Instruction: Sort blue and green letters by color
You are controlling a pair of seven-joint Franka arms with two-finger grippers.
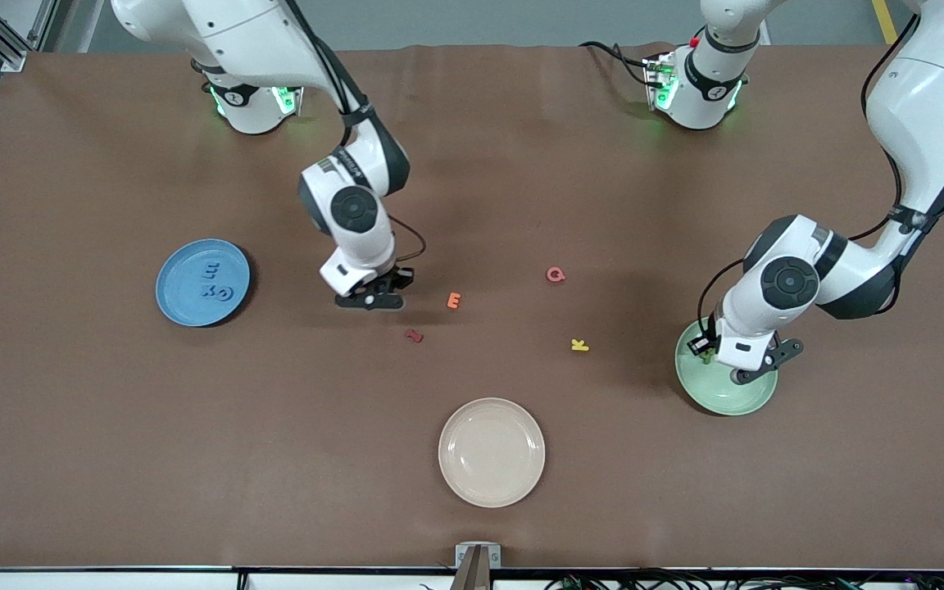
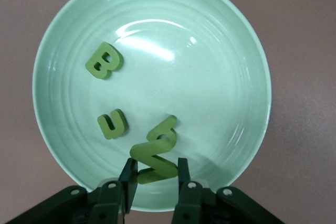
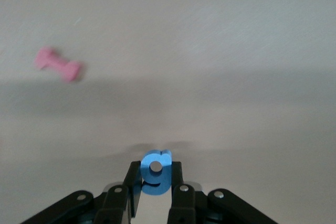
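Observation:
My right gripper will release the blue g next to the blue letters in the blue plate (image 1: 230,274), toward the orange E.
My left gripper (image 2: 155,174) is shut on an olive-green Z-shaped letter (image 2: 155,156) just over the green plate (image 2: 220,87), close to its rim. Three more green letters, a B (image 2: 104,60), a U (image 2: 112,124) and one partly hidden by the held letter, lie in that plate. My right gripper (image 3: 156,182) is shut on a blue letter g (image 3: 156,174), low at the table. In the front view that right gripper (image 1: 369,300) is between the blue plate (image 1: 169,299) and the orange E (image 1: 454,301). Three blue letters (image 1: 216,283) lie in the blue plate. The left gripper (image 1: 730,366) hangs over the green plate (image 1: 734,401).
A cream plate (image 1: 492,451) sits nearest the front camera, mid-table. Loose on the brown table are a pink G (image 1: 555,274), a yellow K (image 1: 579,345) and a dark red letter (image 1: 415,335), which also shows as the dark red letter (image 3: 58,64) in the right wrist view.

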